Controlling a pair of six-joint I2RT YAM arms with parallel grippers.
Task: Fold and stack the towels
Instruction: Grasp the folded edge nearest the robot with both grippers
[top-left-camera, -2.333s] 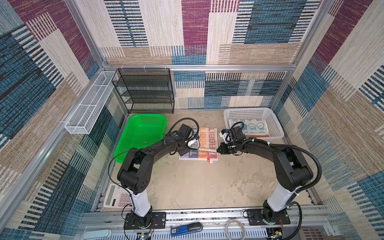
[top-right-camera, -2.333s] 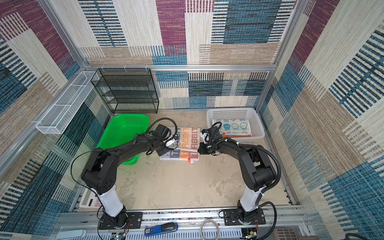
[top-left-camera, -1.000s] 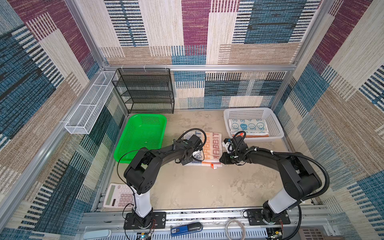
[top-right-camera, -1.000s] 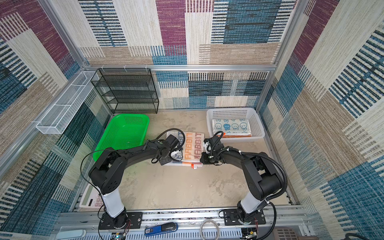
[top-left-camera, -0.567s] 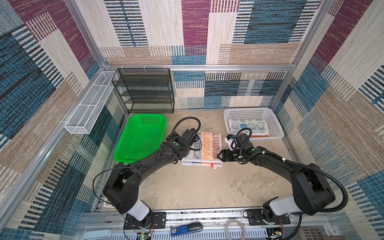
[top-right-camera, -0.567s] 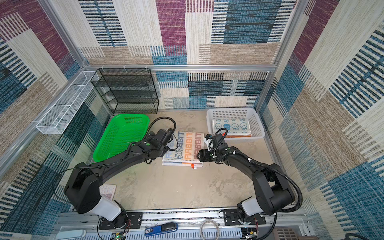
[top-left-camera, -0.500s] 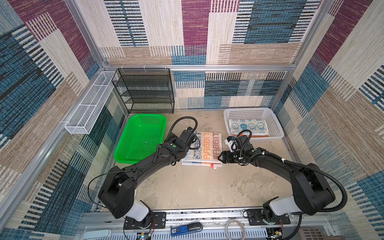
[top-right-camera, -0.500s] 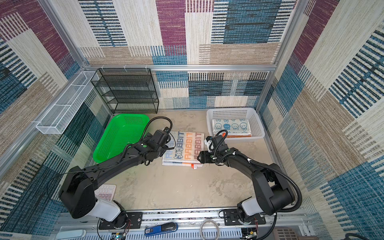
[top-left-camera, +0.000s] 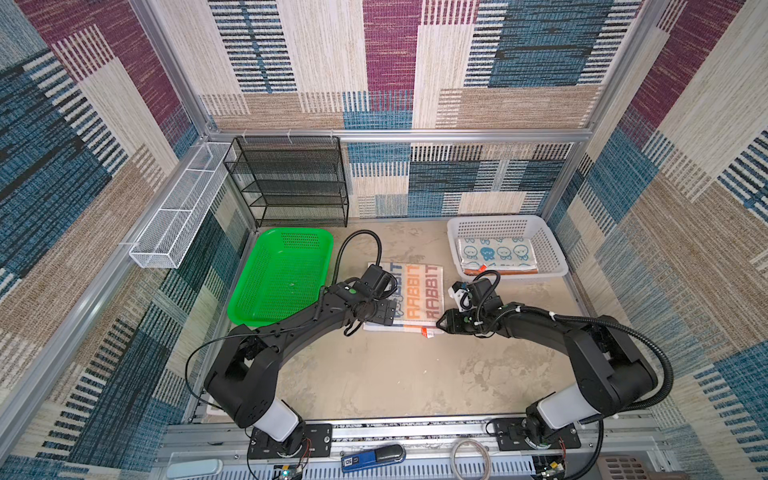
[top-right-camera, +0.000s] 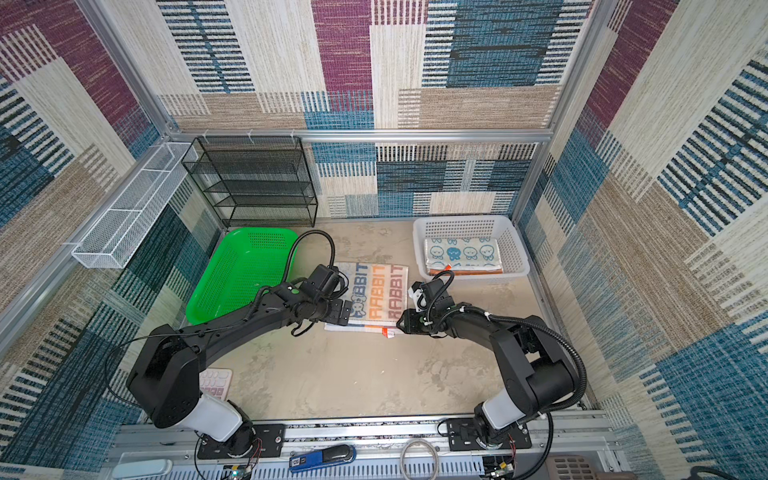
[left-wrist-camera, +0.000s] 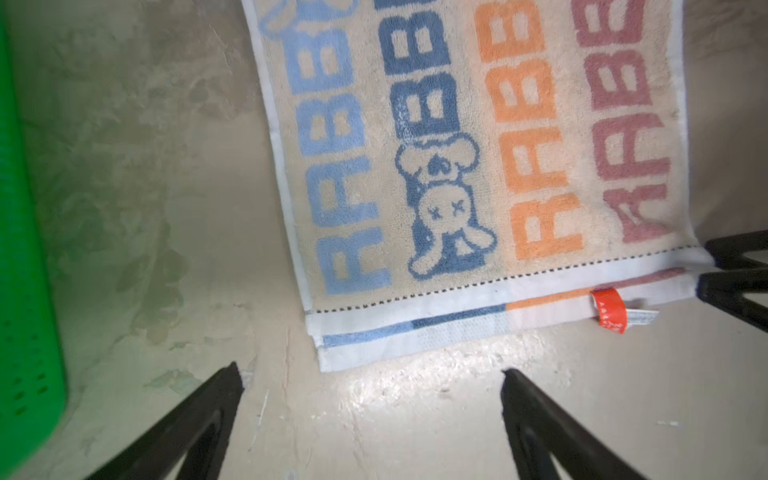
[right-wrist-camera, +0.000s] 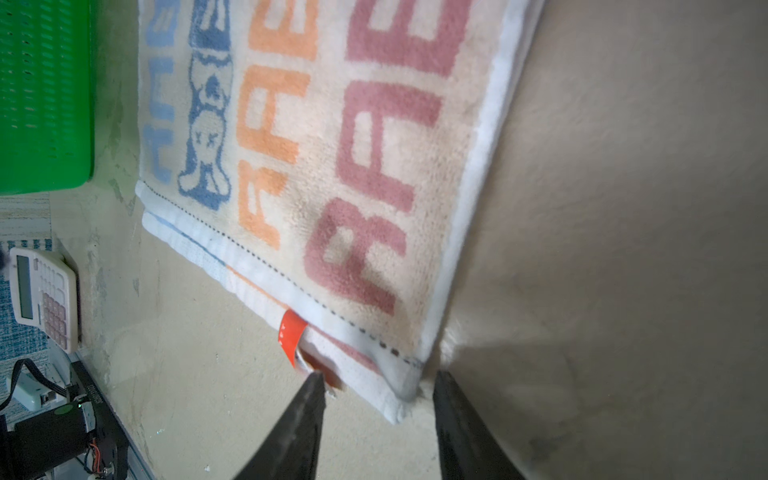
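The towel's upper layer ends short of the lower layer's striped edge, so the robot's left gripper will pinch the upper layer's corner (left-wrist-camera: 313, 317) and lift with the right gripper.
A whitish towel (top-left-camera: 415, 297) (top-right-camera: 380, 297) with "RABBIT" lettering lies folded in two on the table's middle, an orange tag (left-wrist-camera: 607, 309) at its near edge. My left gripper (top-left-camera: 382, 312) (left-wrist-camera: 370, 370) is open just off the towel's near left corner, with nothing between its fingers. At the near right corner my right gripper (top-left-camera: 442, 323) (right-wrist-camera: 376, 380) is open, its jaws astride that corner (right-wrist-camera: 399, 399) with gaps on both sides. A folded blue-and-white rabbit towel (top-left-camera: 494, 252) lies on an orange towel (top-left-camera: 498, 271) in the white basket (top-left-camera: 505, 220).
A green basket (top-left-camera: 282, 274) stands left of the whitish towel, close to my left arm. A black wire rack (top-left-camera: 291, 178) is at the back left, and a white wire tray (top-left-camera: 178, 212) hangs on the left wall. A calculator (top-right-camera: 214, 384) lies front left.
Both grippers brought the towel's edge over to its near side. The left gripper has since opened wide and drawn back off the corner. The right one opened and stays at the near right corner.
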